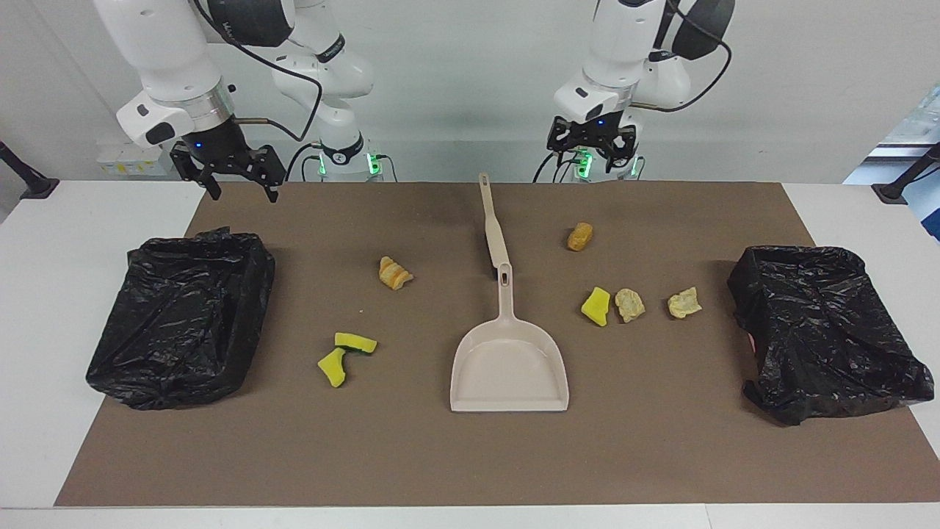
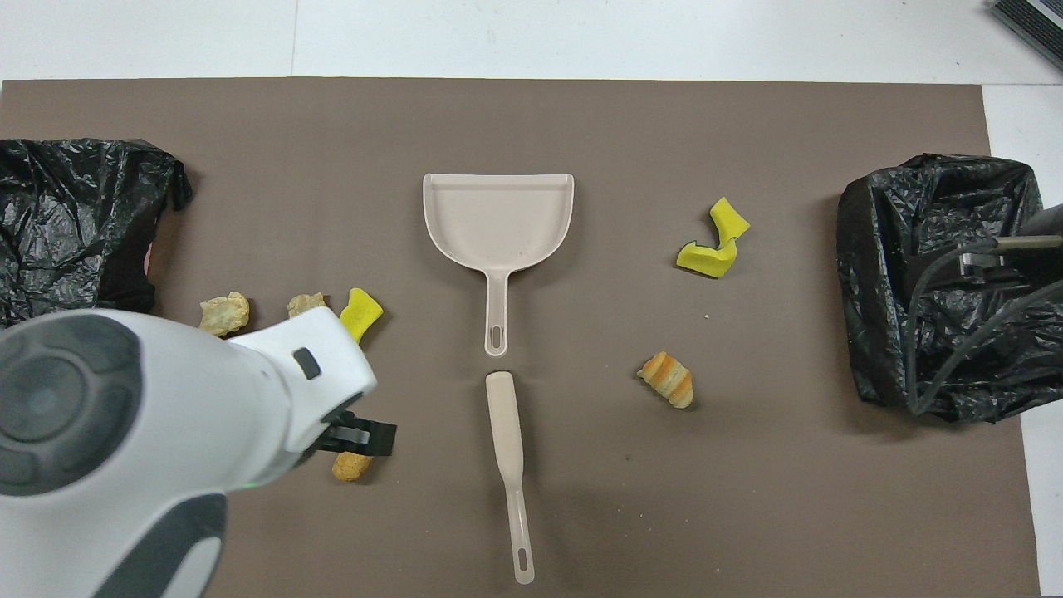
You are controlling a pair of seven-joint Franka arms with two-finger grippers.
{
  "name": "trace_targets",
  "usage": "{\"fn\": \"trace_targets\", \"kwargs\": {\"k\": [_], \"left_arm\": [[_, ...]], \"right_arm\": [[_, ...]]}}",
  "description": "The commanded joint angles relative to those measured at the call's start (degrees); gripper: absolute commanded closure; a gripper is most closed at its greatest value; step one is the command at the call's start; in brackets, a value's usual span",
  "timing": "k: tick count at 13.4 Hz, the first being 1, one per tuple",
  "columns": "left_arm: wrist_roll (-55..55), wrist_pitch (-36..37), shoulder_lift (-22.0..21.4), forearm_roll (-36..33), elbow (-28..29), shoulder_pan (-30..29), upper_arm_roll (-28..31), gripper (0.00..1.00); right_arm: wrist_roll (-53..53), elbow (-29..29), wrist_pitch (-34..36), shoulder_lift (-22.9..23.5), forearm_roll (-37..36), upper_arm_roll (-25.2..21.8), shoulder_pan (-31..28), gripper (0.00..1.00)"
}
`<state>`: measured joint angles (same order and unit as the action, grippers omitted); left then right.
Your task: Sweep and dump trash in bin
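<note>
Next, I close my left gripper on the thin handle (image 2: 516, 520) of the beige brush, between the brush's wide part and the hole at its end.
The trash lies scattered on the brown mat: an orange-brown lump (image 1: 579, 236), a striped bread lump (image 1: 394, 272), a yellow sponge chunk (image 1: 595, 306), two tan lumps (image 1: 629, 304) (image 1: 684, 302) and two yellow-green sponge pieces (image 1: 355, 342) (image 1: 333, 366). One black-bagged bin (image 1: 183, 316) stands at the right arm's end and another (image 1: 822, 330) on the left arm's side. My left gripper (image 1: 593, 150) hangs open and empty in the air well inside the mat, near the orange-brown lump (image 2: 353, 468). My right gripper (image 1: 241, 189) waits open above its bin.
A beige dustpan (image 1: 509, 367) lies in the middle of the mat, handle toward the robots. A beige brush (image 1: 493, 228) lies in line with it, nearer to the robots. In the overhead view the left arm covers part of the sponge chunk (image 2: 363, 311) and a tan lump.
</note>
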<state>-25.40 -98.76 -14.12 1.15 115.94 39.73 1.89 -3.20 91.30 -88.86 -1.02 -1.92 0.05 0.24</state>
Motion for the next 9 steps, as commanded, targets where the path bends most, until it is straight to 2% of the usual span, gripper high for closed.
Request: {"fn": "trace_targets", "kwargs": {"k": [1,5,7,9], "left_arm": [[-6.57,-5.81,-2.67,0.08,6.48,5.43,1.01,0.0],[-13.43,-13.63,-1.88,0.96,11.93,12.12,1.01,0.0],[-18.86,-18.1,2.75,0.96,13.26,16.58,1.09,0.0],[-22.67,-24.69,5.67,0.96,15.71,18.19,1.01,0.0]], "right_arm": [[1.26,1.17,-0.52,-1.09,1.13,0.3,-0.76,0.0],[1.26,1.17,-0.52,-1.09,1.13,0.3,-0.76,0.0],[1.18,1.17,-0.52,-1.09,1.13,0.3,-0.76,0.0],[1.26,1.17,-0.52,-1.09,1.13,0.3,-0.76,0.0]]}}
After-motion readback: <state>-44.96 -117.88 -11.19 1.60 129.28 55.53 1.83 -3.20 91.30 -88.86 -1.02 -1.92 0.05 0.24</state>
